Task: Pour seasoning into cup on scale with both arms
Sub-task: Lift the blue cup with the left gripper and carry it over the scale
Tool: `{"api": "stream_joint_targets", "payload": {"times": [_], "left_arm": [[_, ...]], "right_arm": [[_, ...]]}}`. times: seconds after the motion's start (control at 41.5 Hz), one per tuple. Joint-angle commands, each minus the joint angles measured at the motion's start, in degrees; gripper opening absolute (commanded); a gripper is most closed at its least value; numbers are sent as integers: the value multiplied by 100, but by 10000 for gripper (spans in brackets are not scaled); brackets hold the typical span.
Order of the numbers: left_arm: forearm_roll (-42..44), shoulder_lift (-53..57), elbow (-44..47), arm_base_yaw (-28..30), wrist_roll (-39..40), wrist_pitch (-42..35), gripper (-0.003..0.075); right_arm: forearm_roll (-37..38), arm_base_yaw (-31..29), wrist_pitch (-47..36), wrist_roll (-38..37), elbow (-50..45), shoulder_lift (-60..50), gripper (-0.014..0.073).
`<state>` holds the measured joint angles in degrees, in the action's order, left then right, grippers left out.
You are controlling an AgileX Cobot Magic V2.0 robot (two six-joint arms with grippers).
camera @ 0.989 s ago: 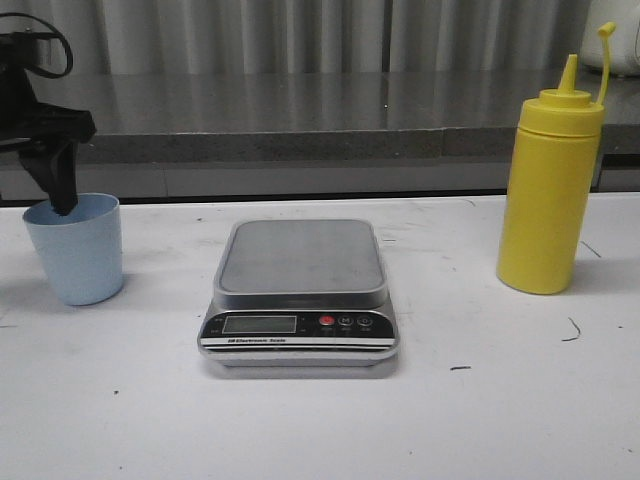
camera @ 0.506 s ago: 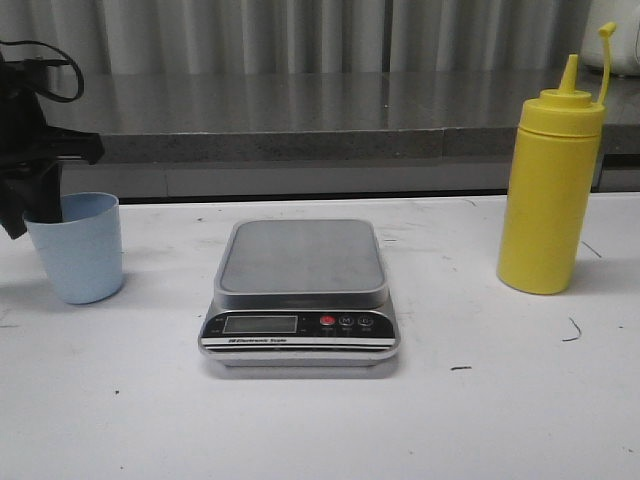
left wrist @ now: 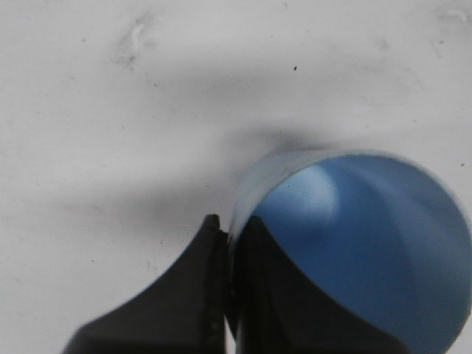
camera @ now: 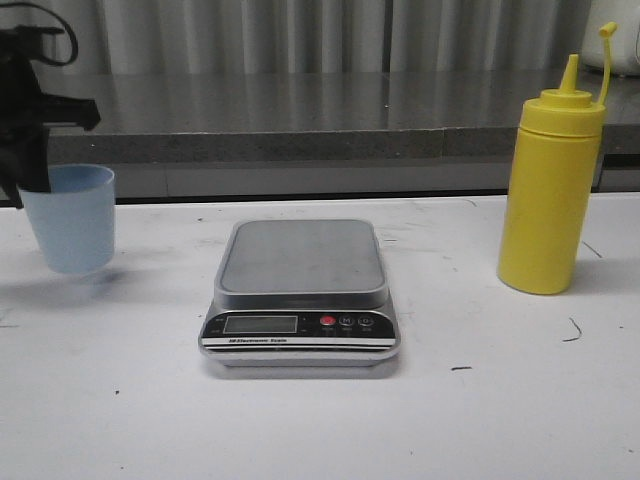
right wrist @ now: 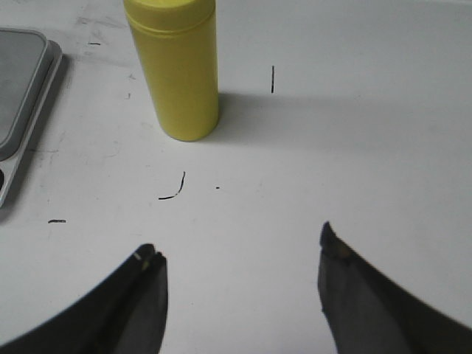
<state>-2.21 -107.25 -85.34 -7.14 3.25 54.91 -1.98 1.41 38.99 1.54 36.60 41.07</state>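
Note:
Next, I let go of the pale blue cup with my left gripper on the back half of the silver scale's empty platform (camera: pixel 303 246).
My left gripper (camera: pixel 30 180) is shut on the rim of the pale blue cup (camera: pixel 70 218) and holds it a little above the table at the far left. In the left wrist view the black fingers (left wrist: pixel 210 254) pinch the cup's wall (left wrist: pixel 254 184), one inside and one outside. The silver scale (camera: pixel 300 290) sits at the table's middle with nothing on its platform. The yellow seasoning bottle (camera: pixel 550 185) stands upright at the right, cap hanging off. In the right wrist view my right gripper (right wrist: pixel 240 247) is open and empty, apart from the bottle (right wrist: pixel 175 70). It does not show in the front view.
A grey counter ledge (camera: pixel 300 110) runs behind the white table (camera: pixel 320 420). A white object (camera: pixel 615 35) stands at the far back right behind the bottle. The scale's edge (right wrist: pixel 22 88) shows in the right wrist view.
My left gripper closed on the cup's rim and lifted the cup off the table. The bottle and scale have not moved.

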Motion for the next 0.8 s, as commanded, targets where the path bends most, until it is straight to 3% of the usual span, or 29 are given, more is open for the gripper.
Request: {"api": "stream_joint_targets", "payload": {"times": [0.0, 0.314, 0.772], "left_arm": [[-33, 489, -478, -136, 0, 234, -20], [-33, 592, -1793, -1018, 0, 1127, -20], [-33, 182, -1900, -2480, 0, 458, -20]], "right_arm": [[63, -36, -332, 11, 166, 3, 468], [63, -36, -338, 11, 166, 3, 468], [63, -36, -338, 11, 166, 3, 468]]}}
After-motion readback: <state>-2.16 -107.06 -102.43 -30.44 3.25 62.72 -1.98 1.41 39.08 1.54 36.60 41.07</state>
